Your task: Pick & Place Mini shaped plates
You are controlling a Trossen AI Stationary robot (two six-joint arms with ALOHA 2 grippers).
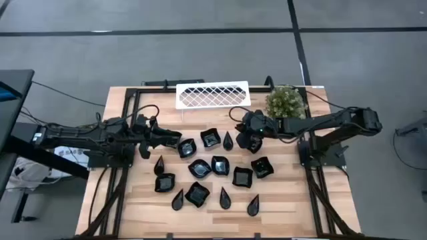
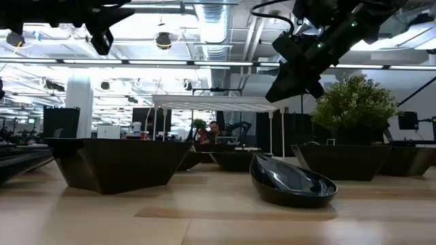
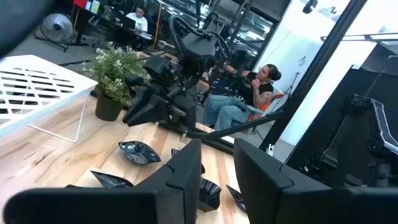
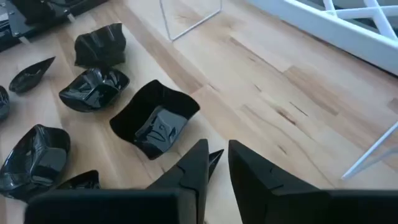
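The robot's right gripper should close on the teardrop plate's side rim [image 1: 231, 143] nearest the plant, beside the squarish plate that is closest to the white lattice tray.
Several glossy black mini plates lie flat on the wooden table [image 1: 133, 200]. Some are squarish with wavy rims [image 1: 211, 138] [image 4: 155, 121], others teardrop-shaped [image 1: 225, 197] [image 2: 293, 182]. My left gripper [image 1: 172, 139] [image 3: 217, 177] hovers level over the table's left part, just left of a squarish plate [image 1: 187, 147], open and empty. My right gripper [image 1: 244, 135] [image 4: 217, 168] hangs above the plates on the far right side of the group [image 2: 296, 71], open by a narrow gap and empty. A teardrop plate's tip [image 4: 215, 155] shows just beyond its fingers.
A white lattice tray on thin wire legs [image 1: 212, 95] [image 4: 348, 25] stands at the table's far edge. A green bushy plant in a pot [image 1: 285, 101] [image 2: 354, 102] is to its right, close to the right arm. People sit in the room beyond the table [image 3: 255, 87].
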